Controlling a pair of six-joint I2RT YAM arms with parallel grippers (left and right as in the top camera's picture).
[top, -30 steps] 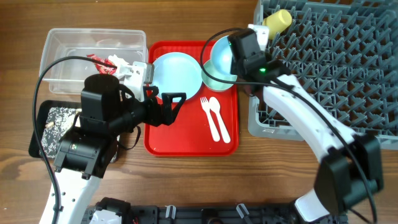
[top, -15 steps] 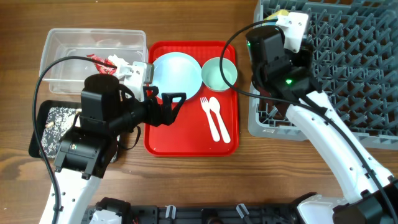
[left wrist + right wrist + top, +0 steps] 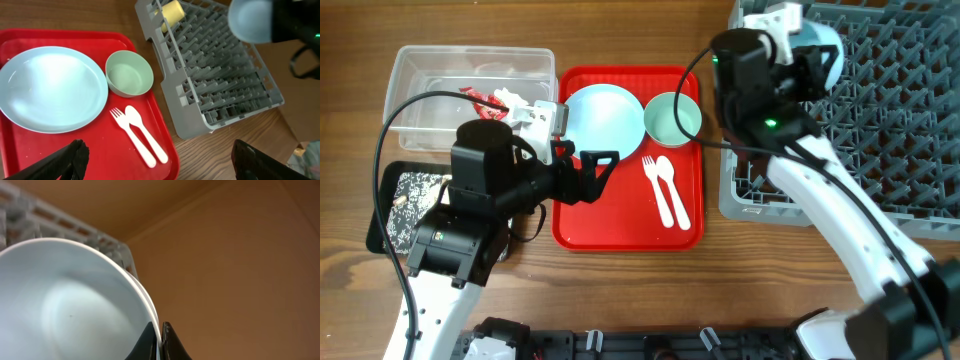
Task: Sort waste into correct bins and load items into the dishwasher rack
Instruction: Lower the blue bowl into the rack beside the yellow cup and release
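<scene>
My right gripper has the pale blue-green bowl. It will let go of it in the grey dishwasher rack (image 3: 769, 101), near the edge facing the red tray.
My right gripper (image 3: 810, 55) is shut on the rim of a pale blue-green bowl (image 3: 820, 42) and holds it tilted over the back left corner of the grey dishwasher rack (image 3: 880, 120). In the right wrist view its fingers (image 3: 167, 337) pinch the bowl (image 3: 65, 305) edge. A pale blue plate (image 3: 605, 120), a second bowl (image 3: 674, 118) and a white fork and spoon (image 3: 665, 190) lie on the red tray (image 3: 620, 225). My left gripper (image 3: 600, 173) hangs open over that tray, holding nothing. A yellow cup (image 3: 171, 12) lies in the rack (image 3: 225, 75).
A clear tub (image 3: 430, 75) at the back left holds a red-and-white wrapper (image 3: 485, 97). Below it a black tray (image 3: 400, 200) carries crumbly scraps. The left arm's cable loops over the tub. Bare wood shows in front of the red tray.
My right arm has carried the bowl from the red tray's right edge up and rightward over the rack's corner. The left arm has stayed still.
</scene>
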